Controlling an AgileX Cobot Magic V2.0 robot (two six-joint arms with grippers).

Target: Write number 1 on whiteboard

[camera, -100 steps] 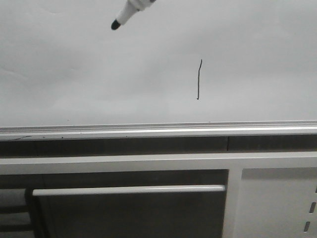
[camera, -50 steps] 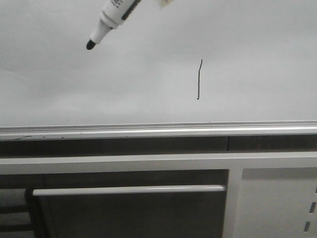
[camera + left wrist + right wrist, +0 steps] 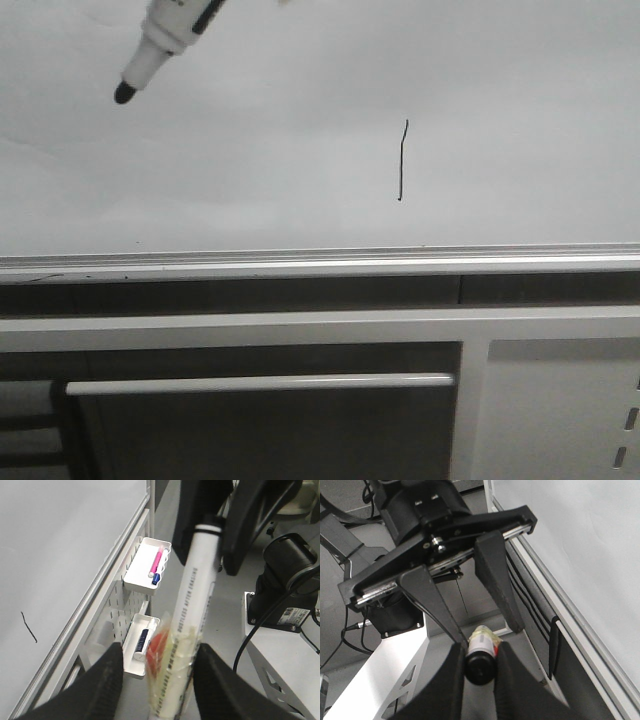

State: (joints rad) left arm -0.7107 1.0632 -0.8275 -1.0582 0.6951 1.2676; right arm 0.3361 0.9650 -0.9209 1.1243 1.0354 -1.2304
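Note:
The marker sits at a slant between my left gripper's open fingers. My right gripper needs to hold the black end steady while my left gripper lines up and grips the taped body [image 3: 173,659].
The whiteboard [image 3: 250,150] fills the upper front view, with its silver rail [image 3: 300,262] below. The number 1 [image 3: 402,160] is a thin black stroke right of centre; it also shows in the left wrist view [image 3: 29,627]. A white marker [image 3: 165,35] with a black tip pointing down-left hangs at the top left, clear of the stroke. My right gripper [image 3: 480,650] is shut on the marker's black end [image 3: 480,667]. My left gripper [image 3: 160,650] is open, its fingers [image 3: 102,680] standing wide around the marker's taped body [image 3: 172,670].
Below the rail is an open white metal frame with a crossbar [image 3: 260,383]. Two white trays [image 3: 147,565] [image 3: 141,645] holding spare markers hang on a pegboard beside the board. A black arm base with cables [image 3: 285,585] stands nearby.
In the front view the marker has moved left and a little down, farther from the stroke. The stroke itself is unchanged.

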